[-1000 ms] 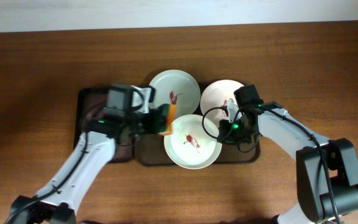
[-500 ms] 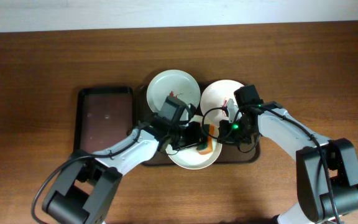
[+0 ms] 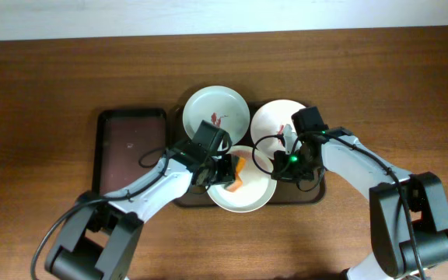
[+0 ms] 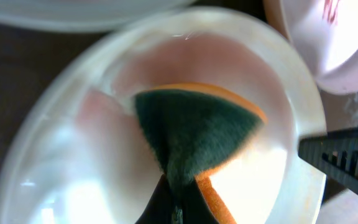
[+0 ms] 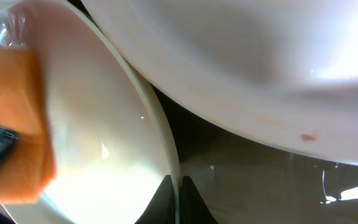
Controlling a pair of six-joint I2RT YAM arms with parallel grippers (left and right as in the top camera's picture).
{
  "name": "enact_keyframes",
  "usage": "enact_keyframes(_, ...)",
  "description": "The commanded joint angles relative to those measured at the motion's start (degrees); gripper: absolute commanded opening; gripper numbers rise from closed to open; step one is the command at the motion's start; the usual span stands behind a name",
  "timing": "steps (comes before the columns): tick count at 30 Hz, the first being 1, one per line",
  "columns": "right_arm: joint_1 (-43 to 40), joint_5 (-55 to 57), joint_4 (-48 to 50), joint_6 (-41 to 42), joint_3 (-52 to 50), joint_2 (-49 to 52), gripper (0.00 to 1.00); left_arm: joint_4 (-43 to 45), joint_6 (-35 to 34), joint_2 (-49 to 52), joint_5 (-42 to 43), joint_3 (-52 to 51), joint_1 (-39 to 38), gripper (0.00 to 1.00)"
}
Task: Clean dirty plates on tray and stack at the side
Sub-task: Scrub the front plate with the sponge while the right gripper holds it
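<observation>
I should use my left gripper to set the sponge down in the narrow dark tray (image 3: 154, 169), along its edge that is by the large tray. The sponge is now pressed into the front plate.
Three white plates lie on the large dark tray (image 3: 309, 196). The front plate (image 3: 247, 198) is under both grippers. My left gripper (image 3: 228, 173) is shut on an orange and green sponge (image 3: 238, 173) pressed into that plate; the sponge (image 4: 197, 127) fills the left wrist view, on the plate (image 4: 61, 155). My right gripper (image 3: 274, 165) is shut on the front plate's right rim (image 5: 166, 155). The back left plate (image 3: 218, 109) has a red smear. The back right plate (image 3: 274, 120) also shows in the right wrist view (image 5: 260, 68).
A smaller narrow dark tray (image 3: 131, 144) lies left of the large tray, with nothing on it. Bare wood tabletop (image 3: 45, 117) surrounds both trays.
My left gripper carried the sponge from the small tray onto the front plate, swept right across it, then back left. A red smear there is now spread into a pink film. The right arm has not moved.
</observation>
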Motion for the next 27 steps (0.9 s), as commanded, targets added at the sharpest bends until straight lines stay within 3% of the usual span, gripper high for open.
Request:
enact_keyframes(1,0.13,-0.09,-0.04,0.33,0.55,0.13,0.04,0.13,5.55,-4.15,-6.64,-0.2,0.68,0.0)
enact_keyframes(7,0.13,-0.07,-0.33,0.33,0.55,0.13,0.04,-3.32,9.94,-13.92,-6.64,0.28,2.64,0.0)
enact_keyframes(11,0.13,-0.09,-0.44,0.33,0.55,0.13,0.13,-14.49,16.55,-17.27,-16.7,0.28,9.27,0.0)
enact_keyframes(13,0.13,-0.07,-0.46,0.31,0.55,0.13,0.15,-17.4,16.81,-17.25,-21.14,0.28,13.03,0.0)
enact_keyframes(14,0.13,-0.09,-0.46,0.33,0.55,0.13,0.18,-17.84,20.11,-17.25,-21.73,0.28,16.5,0.0)
enact_keyframes(17,0.13,-0.09,-0.5,0.33,0.55,0.13,0.26,-16.92,27.26,-16.13,-21.73,0.07,22.69,0.0)
enact_keyframes(22,0.13,-0.09,-1.36,0.33,0.55,0.13,0.24,-14.71,30.1,-9.94,-20.55,-0.37,27.63,0.0)
enact_keyframes(25,0.13,-0.09,-1.86,0.33,0.55,0.13,0.23,-10.88,39.19,-5.29,-12.37,-0.37,27.5,0.0)
enact_keyframes(27,0.13,-0.07,-2.21,0.33,0.55,0.13,0.23,-9.86,39.74,-3.63,-12.39,-0.37,27.5,0.0)
